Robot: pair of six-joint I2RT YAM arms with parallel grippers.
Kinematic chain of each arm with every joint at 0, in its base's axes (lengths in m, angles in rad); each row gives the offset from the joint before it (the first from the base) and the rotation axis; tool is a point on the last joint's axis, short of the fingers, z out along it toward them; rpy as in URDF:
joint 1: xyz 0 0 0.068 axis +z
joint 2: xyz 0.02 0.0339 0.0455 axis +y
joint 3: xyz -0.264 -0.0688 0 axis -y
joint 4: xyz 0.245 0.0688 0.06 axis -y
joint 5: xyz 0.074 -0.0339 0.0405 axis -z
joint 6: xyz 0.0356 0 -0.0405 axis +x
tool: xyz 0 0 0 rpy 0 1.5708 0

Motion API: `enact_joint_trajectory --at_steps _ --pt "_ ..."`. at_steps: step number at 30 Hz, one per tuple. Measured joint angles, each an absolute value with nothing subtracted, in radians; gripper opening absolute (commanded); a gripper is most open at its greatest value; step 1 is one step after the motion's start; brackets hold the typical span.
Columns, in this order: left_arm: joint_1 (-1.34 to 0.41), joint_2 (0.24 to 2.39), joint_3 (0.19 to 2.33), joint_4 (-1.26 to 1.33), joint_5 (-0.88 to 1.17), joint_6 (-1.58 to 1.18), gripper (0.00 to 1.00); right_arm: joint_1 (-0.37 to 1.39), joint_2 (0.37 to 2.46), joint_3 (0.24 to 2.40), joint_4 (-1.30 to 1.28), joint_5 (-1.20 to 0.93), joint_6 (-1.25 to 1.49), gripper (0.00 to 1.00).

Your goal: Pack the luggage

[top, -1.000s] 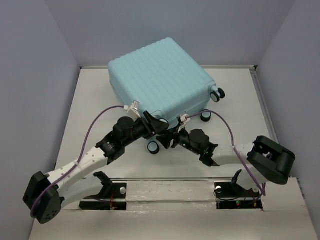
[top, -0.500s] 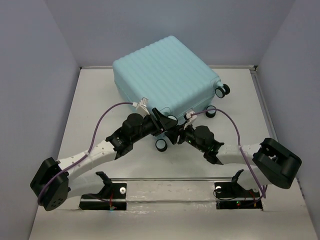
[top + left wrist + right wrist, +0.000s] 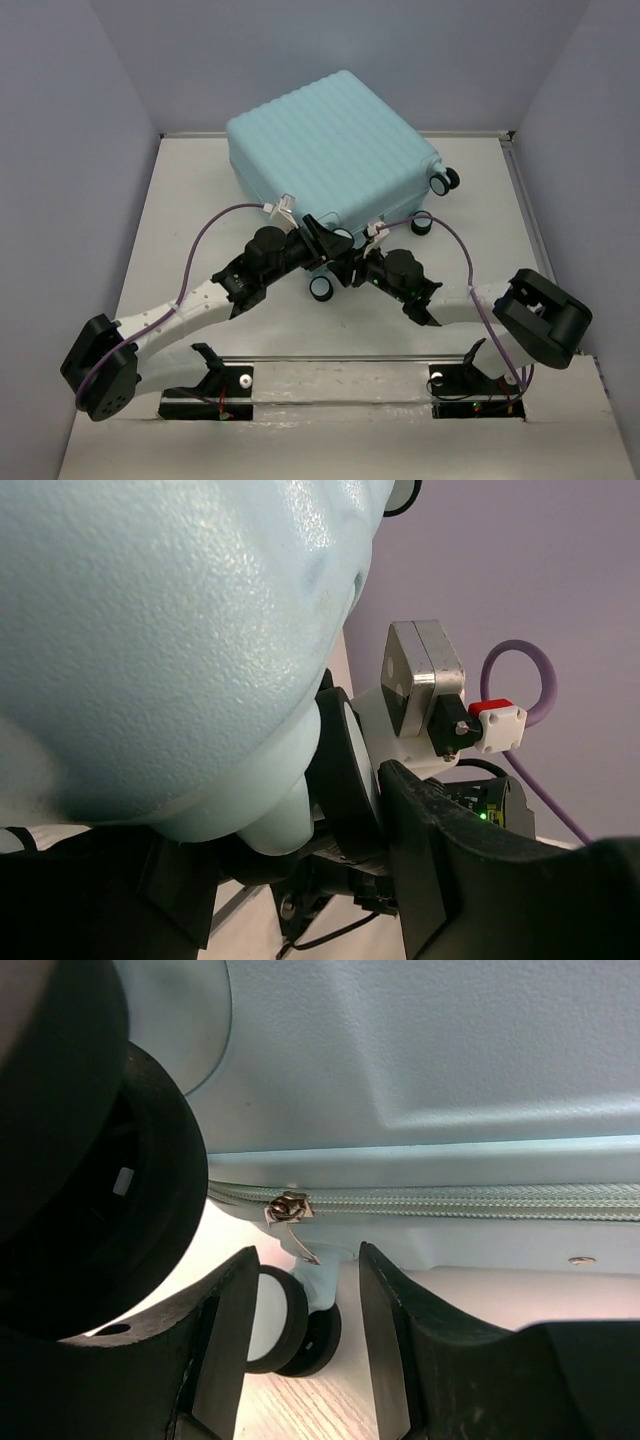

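The zip pull is short of the luggage corner that my left gripper holds, so my right gripper needs to pinch the hanging tab (image 3: 306, 1249) and pull it toward that corner.
The luggage (image 3: 330, 150) is a shut pale aqua ribbed suitcase lying flat at the back of the table, with black wheels on its near side. My left gripper (image 3: 325, 241) is at the near corner. In the left wrist view the jaws (image 3: 290, 835) are closed around a caster wheel (image 3: 345, 770), which lies flush against one finger (image 3: 430, 860). My right gripper (image 3: 352, 268) is just beside it, under the case's edge. In the right wrist view it (image 3: 308, 1260) stands open below the metal zip pull (image 3: 290, 1210) on the closed zipper, touching nothing.
Another wheel (image 3: 322, 288) sits by the table just in front of both grippers, and two more wheels (image 3: 440, 182) are at the case's right corner. Grey walls close in the table on three sides. A metal rail (image 3: 340, 375) runs along the front.
The luggage has shifted back and to the right, and both arms have followed it. The right gripper's jaws have narrowed but are still open below the zip pull.
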State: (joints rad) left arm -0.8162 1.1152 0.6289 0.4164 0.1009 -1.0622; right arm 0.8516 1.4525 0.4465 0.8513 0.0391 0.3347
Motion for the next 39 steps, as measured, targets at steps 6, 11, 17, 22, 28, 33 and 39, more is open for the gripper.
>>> enact_joint_trajectory --at_steps 6,11,17,22,28,33,39 --pt "-0.814 1.115 0.629 0.42 0.075 -1.055 0.06 0.851 1.51 0.457 0.937 0.014 0.372 0.35" --pt "-0.813 1.115 0.629 0.432 0.052 -1.056 0.06 0.857 1.579 0.457 1.075 0.006 0.453 0.33" --pt "-0.813 1.115 0.629 0.438 0.041 -1.056 0.06 0.859 1.642 0.457 1.185 0.031 0.551 0.3" --pt "-0.813 1.115 0.629 0.454 0.033 -1.06 0.06 0.865 1.647 0.455 1.188 0.094 0.673 0.4" --pt "-0.815 1.115 0.629 0.456 0.033 -1.063 0.06 0.87 1.649 0.455 1.184 0.146 0.754 0.43" --pt "-0.815 1.115 0.629 0.451 0.031 -1.063 0.06 0.872 1.647 0.455 1.164 0.196 0.793 0.48" --pt "-0.815 1.115 0.629 0.45 0.03 -1.063 0.06 0.872 1.635 0.455 1.134 0.227 0.788 0.41"
